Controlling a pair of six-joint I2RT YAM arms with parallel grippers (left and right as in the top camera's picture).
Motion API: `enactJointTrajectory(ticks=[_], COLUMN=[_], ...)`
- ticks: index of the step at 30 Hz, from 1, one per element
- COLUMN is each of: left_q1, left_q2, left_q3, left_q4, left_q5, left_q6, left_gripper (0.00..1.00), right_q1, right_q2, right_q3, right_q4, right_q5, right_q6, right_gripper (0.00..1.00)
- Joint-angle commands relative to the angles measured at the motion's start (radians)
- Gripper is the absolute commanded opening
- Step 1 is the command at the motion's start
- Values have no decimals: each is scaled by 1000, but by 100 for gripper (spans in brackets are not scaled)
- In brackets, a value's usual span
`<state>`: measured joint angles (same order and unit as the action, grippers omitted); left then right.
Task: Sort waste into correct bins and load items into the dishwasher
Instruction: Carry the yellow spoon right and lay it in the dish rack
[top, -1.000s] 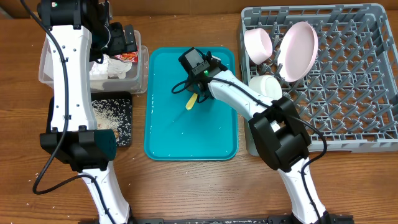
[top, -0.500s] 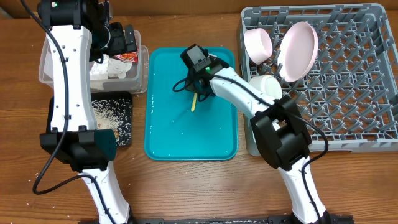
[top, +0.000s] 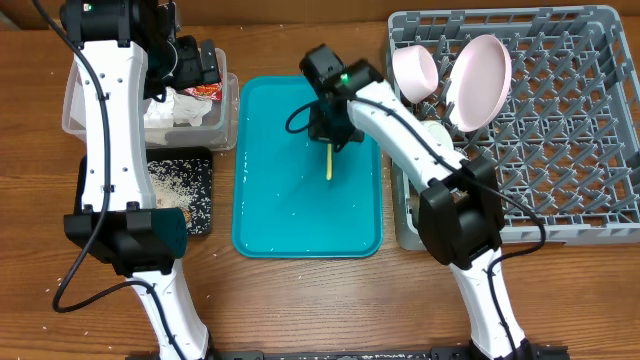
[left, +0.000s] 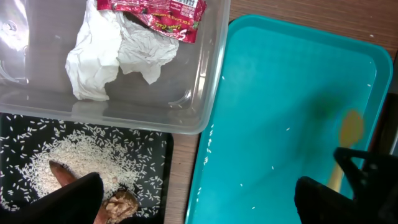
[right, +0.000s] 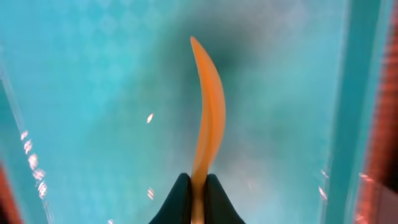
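My right gripper is to let go of the pale yellow spoon between the pegs near the front edge (top: 514, 190) of the grey rack.
My right gripper (top: 327, 135) is shut on the pale yellow spoon (top: 328, 163) and holds it above the teal tray (top: 270, 225); its wrist view shows the spoon (right: 207, 118) pinched between the fingertips (right: 198, 186). My left gripper (top: 190, 62) is open and empty over the clear tub (top: 228, 120), which holds the white napkin (left: 106, 59) and red wrapper (left: 161, 14). The black tray (left: 163, 162) holds rice (left: 68, 163) and brown scraps (left: 118, 202). The grey rack (top: 560, 130) holds two bowls (top: 415, 70), the plate (top: 478, 82) and the cup (top: 428, 135).
A few rice grains (left: 273, 167) lie on the teal tray. More grains lie along the left edge of the teal tray. The rack fills the right side of the table.
My right gripper has lifted the spoon off the teal tray and moved it right and away, with the spoon now held by the handle. The left arm has not moved.
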<state>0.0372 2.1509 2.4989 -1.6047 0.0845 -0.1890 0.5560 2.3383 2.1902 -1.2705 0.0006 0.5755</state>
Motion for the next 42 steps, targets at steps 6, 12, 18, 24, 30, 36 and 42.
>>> enactJointTrajectory(ticks=[6,12,18,24,30,36,42], left_q1=[0,0,0,0,0,0,0], left_q2=[9,9,9,9,9,9,9], left_q3=[-3,-3,-3,-3,-3,-3,-3], left_q4=[2,2,2,2,2,2,2], left_q5=[-10,-10,-10,-10,-10,-10,-10], left_q6=[-10,-10,-10,-10,-10,-10,-10], left_gripper=[100,100,100,100,100,100,100], right_q1=[-157,-353,-490,-499,-499,-501,-501], right_q2=[-337,-479,-502,-502,-502,-502,-502], right_q3=[91,91,21,-203,-427,-546,-552], right_q4=[-177,-360,-423,-423,-373,-301,-265], right_q5=[-1,217,227,276,276,314,324], right_q6=[13,293,426,750,1000,996,948], right_gripper=[4,4,4,4,4,14,54])
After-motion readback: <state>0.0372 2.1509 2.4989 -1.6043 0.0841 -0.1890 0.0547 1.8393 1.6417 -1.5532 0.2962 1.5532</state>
